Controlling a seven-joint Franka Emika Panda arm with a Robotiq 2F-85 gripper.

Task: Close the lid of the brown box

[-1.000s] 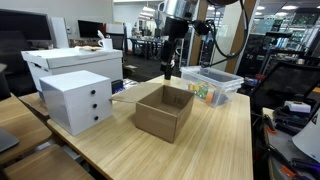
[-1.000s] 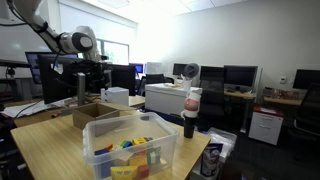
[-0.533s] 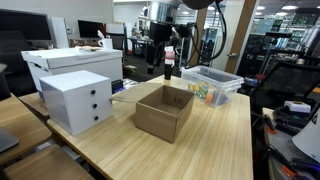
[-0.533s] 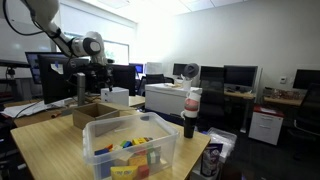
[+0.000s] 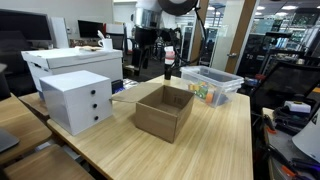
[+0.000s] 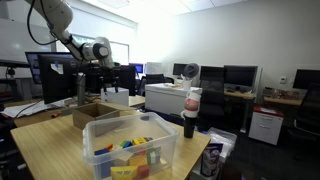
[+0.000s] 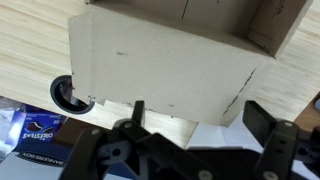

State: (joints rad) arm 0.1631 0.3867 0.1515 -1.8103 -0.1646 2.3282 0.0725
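Observation:
My gripper needs to close empty and reach under the middle of the lid's outer edge (image 7: 155, 108), on the side that is farthest from the opening of the brown box.
The brown box (image 5: 163, 112) stands open on the wooden table; it also shows in an exterior view (image 6: 95, 112). Its lid (image 5: 126, 97) is a flat cardboard flap folded outward and lying low beside the box. In the wrist view the lid (image 7: 160, 65) fills the middle, with the box's inside at the top right. My gripper (image 7: 200, 125) is open and empty, its two fingers apart just above the lid's outer edge. In both exterior views the gripper (image 5: 141, 68) (image 6: 110, 89) hangs above the lid side of the box, not touching it.
A white drawer unit (image 5: 75, 100) stands beside the box, with a large white carton (image 5: 70, 62) behind it. A clear plastic bin (image 5: 210, 85) of colourful items sits on the other side. A dark bottle (image 6: 190, 112) stands near the bin. Desks and monitors surround the table.
The arm has swung sideways from above the open box to above the outward-folded lid. The gripper stays open. The box and lid have not moved.

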